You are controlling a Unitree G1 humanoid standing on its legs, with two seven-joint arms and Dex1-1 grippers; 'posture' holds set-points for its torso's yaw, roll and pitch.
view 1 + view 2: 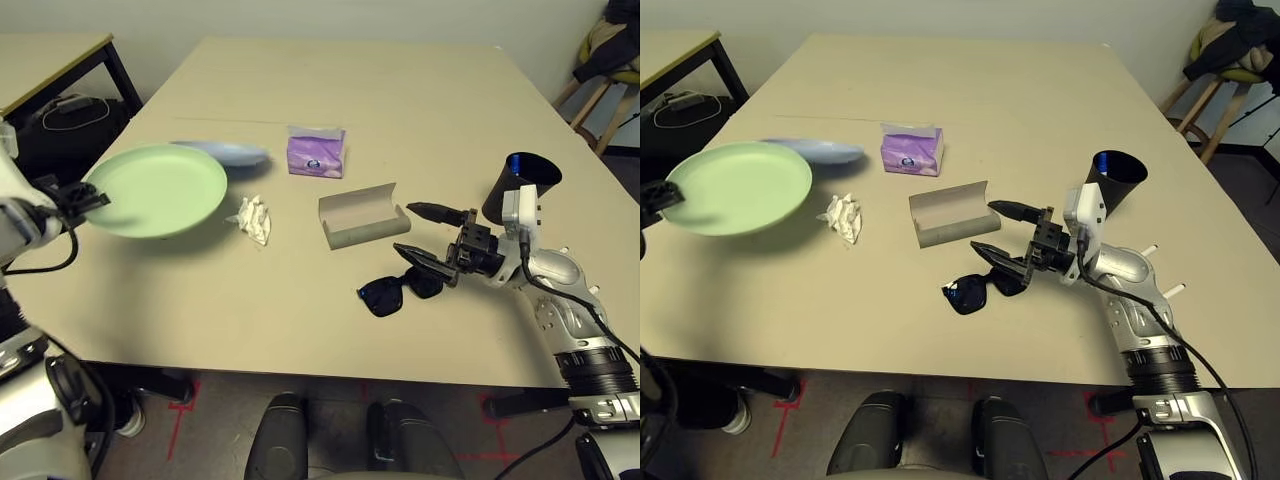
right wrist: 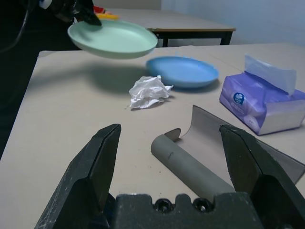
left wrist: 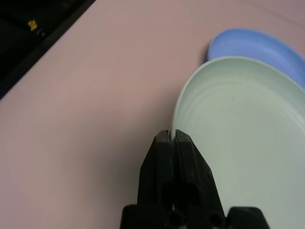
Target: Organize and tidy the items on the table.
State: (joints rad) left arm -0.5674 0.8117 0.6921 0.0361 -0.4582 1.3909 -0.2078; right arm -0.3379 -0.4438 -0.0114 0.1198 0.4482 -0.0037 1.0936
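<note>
Next, my left gripper sets the pale-green plate down so that it rests on top of the light-blue plate (image 1: 224, 166) (image 3: 271, 67). The pale-green plate now hangs tilted above the table.
My left gripper (image 1: 97, 200) is shut on the rim of a pale-green plate (image 1: 155, 190), which hangs tilted above the left side of the table (image 1: 400, 100). A light-blue plate (image 1: 232, 153) lies on the table just behind it. Crumpled white tissue (image 1: 255, 218) lies right of the green plate. A grey-tan glasses case (image 1: 362, 216) lies open at mid-table. My right gripper (image 1: 408, 228) stands open just right of the case, over the black sunglasses (image 1: 392, 292), holding nothing. A black cup (image 1: 520, 185) stands behind my right wrist.
A purple tissue box (image 1: 316, 152) stands behind the case. A smaller beige table (image 1: 50, 55) and a black bag (image 1: 70, 125) are off the far left. A wooden stool (image 1: 600, 95) stands at the far right.
</note>
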